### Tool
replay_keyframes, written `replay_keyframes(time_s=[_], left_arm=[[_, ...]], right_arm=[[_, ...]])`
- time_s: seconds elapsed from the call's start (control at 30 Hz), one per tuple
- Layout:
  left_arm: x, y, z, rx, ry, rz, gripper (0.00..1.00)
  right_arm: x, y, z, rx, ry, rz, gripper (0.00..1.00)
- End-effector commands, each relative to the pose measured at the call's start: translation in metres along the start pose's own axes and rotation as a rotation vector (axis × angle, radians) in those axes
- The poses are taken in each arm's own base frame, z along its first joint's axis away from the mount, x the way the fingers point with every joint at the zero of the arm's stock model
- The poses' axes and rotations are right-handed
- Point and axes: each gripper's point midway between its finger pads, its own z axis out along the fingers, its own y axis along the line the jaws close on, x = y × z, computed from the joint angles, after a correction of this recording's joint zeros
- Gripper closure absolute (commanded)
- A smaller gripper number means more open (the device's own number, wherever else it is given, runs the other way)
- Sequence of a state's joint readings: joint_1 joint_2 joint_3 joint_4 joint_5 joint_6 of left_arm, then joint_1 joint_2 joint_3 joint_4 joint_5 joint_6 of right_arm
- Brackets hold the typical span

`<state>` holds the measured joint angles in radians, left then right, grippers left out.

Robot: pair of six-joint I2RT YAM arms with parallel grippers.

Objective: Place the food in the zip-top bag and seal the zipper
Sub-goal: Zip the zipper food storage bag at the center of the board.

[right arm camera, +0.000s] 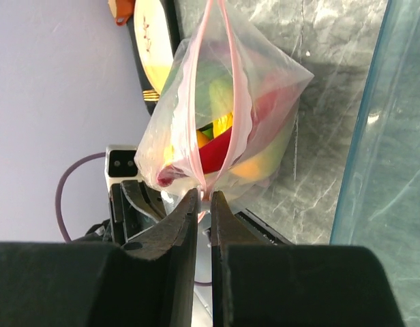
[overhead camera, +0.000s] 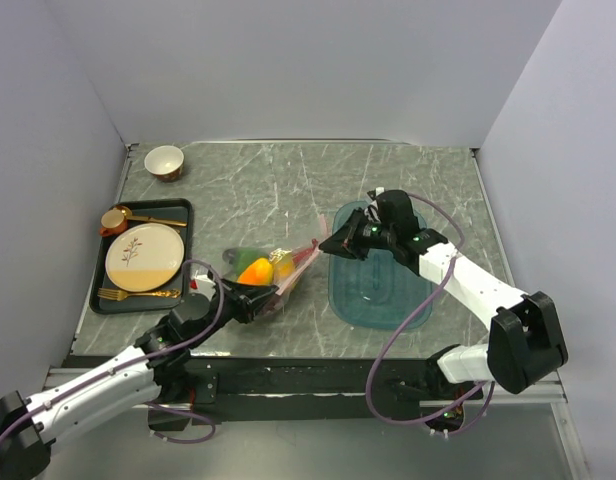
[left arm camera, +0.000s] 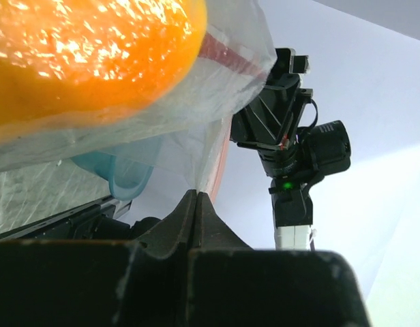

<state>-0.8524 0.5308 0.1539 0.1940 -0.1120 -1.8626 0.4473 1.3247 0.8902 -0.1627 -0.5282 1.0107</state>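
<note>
Next, my right gripper releases the zip-top bag's pink zipper end over the teal tray's rim (overhead camera: 340, 240) nearest the black tray.
The zip-top bag (overhead camera: 278, 283) is held just above the table between my two grippers. It holds the food: an orange mango (overhead camera: 254, 270), a green piece (overhead camera: 240, 257), and in the right wrist view a red chili (right arm camera: 220, 151). My left gripper (overhead camera: 250, 300) is shut on the bag's near corner (left arm camera: 203, 153), with the mango (left arm camera: 80, 54) close above it. My right gripper (overhead camera: 333, 243) pinches the pale pink zipper (right arm camera: 227, 75) partway along. The zipper's two strips stand apart, so the mouth is open.
A teal translucent tray (overhead camera: 380, 290) lies under my right arm. A black tray (overhead camera: 100, 290) at the left holds a cream plate (overhead camera: 144, 256), a gold fork and a copper cup. A small bowl (overhead camera: 164, 161) stands at the back left.
</note>
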Motion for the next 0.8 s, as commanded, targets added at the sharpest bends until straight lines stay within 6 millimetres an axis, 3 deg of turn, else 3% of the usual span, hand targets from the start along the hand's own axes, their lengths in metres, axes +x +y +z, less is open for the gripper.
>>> replay_keyframes(time_s=[0.0,0.77], left_arm=[[0.001,-0.001,-0.007,-0.013,-0.002,0.015,0.99],[-0.012,-0.010,-0.026,-0.009,-0.069,0.019,0.99]], right_arm=[[-0.051,0.017,-0.011,-0.033,-0.173,-0.057,1.00],[-0.088,0.017,-0.009,-0.037,-0.192,-0.076,1.00]])
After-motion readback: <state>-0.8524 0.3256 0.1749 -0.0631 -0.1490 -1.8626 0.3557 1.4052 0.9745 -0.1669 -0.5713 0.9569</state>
